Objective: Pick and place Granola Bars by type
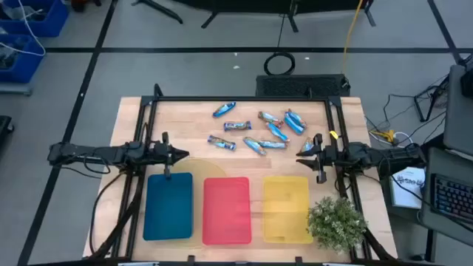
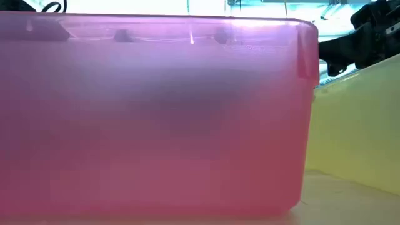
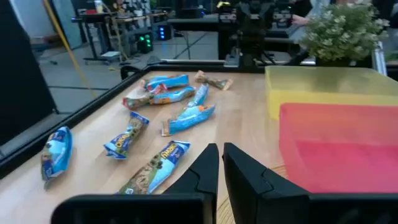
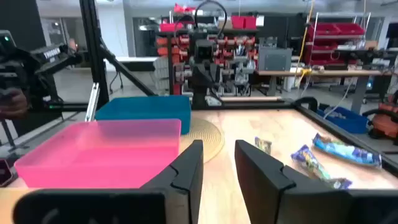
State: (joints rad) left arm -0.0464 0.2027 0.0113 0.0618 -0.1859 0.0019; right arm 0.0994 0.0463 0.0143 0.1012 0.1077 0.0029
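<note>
The farther granola bar in the side-by-side pair beyond the yellow tray has a near end (image 1: pixel 303 127), and my right gripper needs to close on it.
Several granola bars (image 1: pixel 255 131) in shiny, mostly blue wrappers lie scattered flat on the far half of the wooden table; none is in a tray. My left gripper (image 1: pixel 183 155) hovers at the table's left, near the blue tray's far edge, with its fingers slightly open and empty. In its wrist view (image 3: pixel 221 163) the closest bar (image 3: pixel 155 168) lies just ahead and to one side. My right gripper (image 1: pixel 299 150) hovers at the table's right, beyond the yellow tray, slightly open and empty (image 4: pixel 219 163). Bars (image 4: pixel 345 150) lie to its side.
Three trays stand in a row along the near edge: blue (image 1: pixel 168 205), red (image 1: pixel 226 209) and yellow (image 1: pixel 286 207). A potted plant (image 1: pixel 336 222) stands at the near right corner. The red tray's wall (image 2: pixel 156 125) fills the low view. A black frame rims the table.
</note>
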